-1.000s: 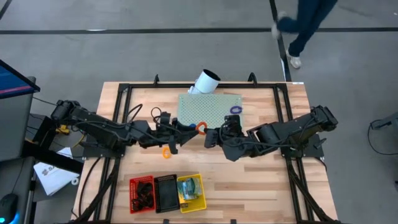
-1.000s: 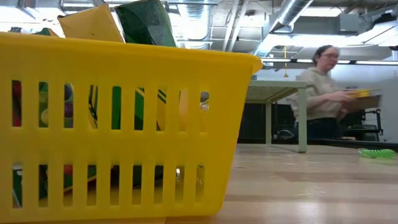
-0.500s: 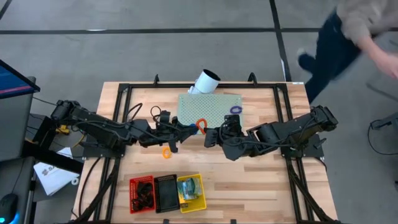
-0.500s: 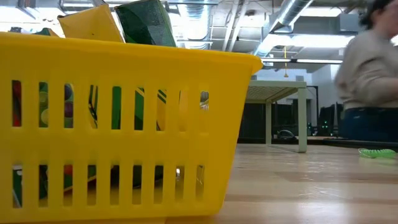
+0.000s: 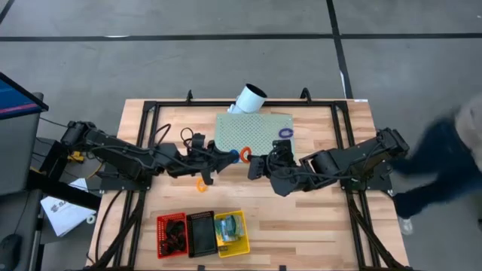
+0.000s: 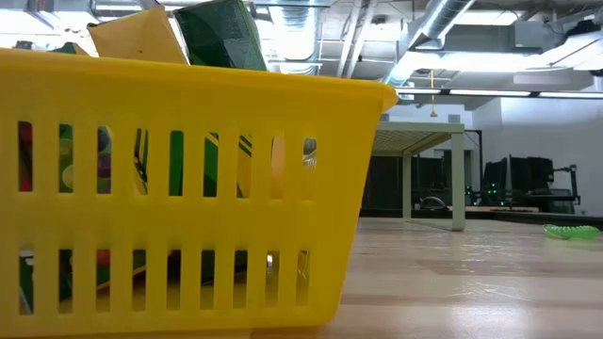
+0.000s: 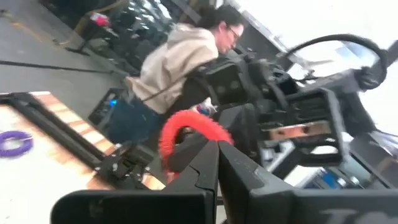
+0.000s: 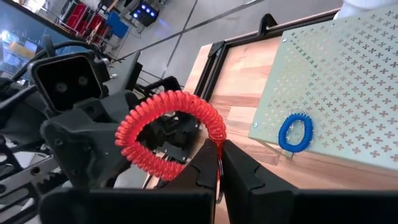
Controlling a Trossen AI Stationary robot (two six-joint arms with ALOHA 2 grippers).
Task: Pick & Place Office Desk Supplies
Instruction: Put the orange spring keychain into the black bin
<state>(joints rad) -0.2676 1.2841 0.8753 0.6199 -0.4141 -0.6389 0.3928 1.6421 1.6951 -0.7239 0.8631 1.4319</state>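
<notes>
I should open my left gripper's shut fingers, as they only meet the red loop's edge, and take its coil (image 7: 200, 119) deeper before my right gripper frees it.
A red coil loop (image 8: 171, 134) hangs in the air between my two grippers, above the near edge of the pale green perforated board (image 5: 254, 129). My left gripper (image 7: 217, 152) and my right gripper (image 8: 219, 163) face each other, both shut, but only the right one holds this loop (image 5: 245, 155). A blue loop (image 8: 295, 132) and a purple loop (image 5: 285, 133) lie flat on the board. An orange loop (image 5: 200, 184) lies on the wood below my left gripper. My left gripper meets the red loop at one end of its arc (image 7: 214, 134), right at the shut fingertips, coming level from the table's left. The fingers hide the exact spot. The loop stands up past the fingertips, clear of the table. My right gripper pinches the red loop's coil at its lower side (image 8: 214, 146) between the two fingertips. It comes from the table's right, slanting a little downward. The loop stands as an open ring beyond the fingers, clear of the table and the board.
A white tube (image 5: 251, 98) lies at the board's far edge. Red (image 5: 172, 235), black (image 5: 201, 233) and yellow (image 5: 231, 233) baskets stand at the near edge; the yellow one (image 6: 188, 188) holds printed boxes. A green coil (image 6: 570, 231) lies on the table. A person (image 7: 180, 62) shows beyond the table.
Both grippers have kept their place with the red loop between them. A person has walked from beyond the table's far edge round to its right side and has left the low view.
</notes>
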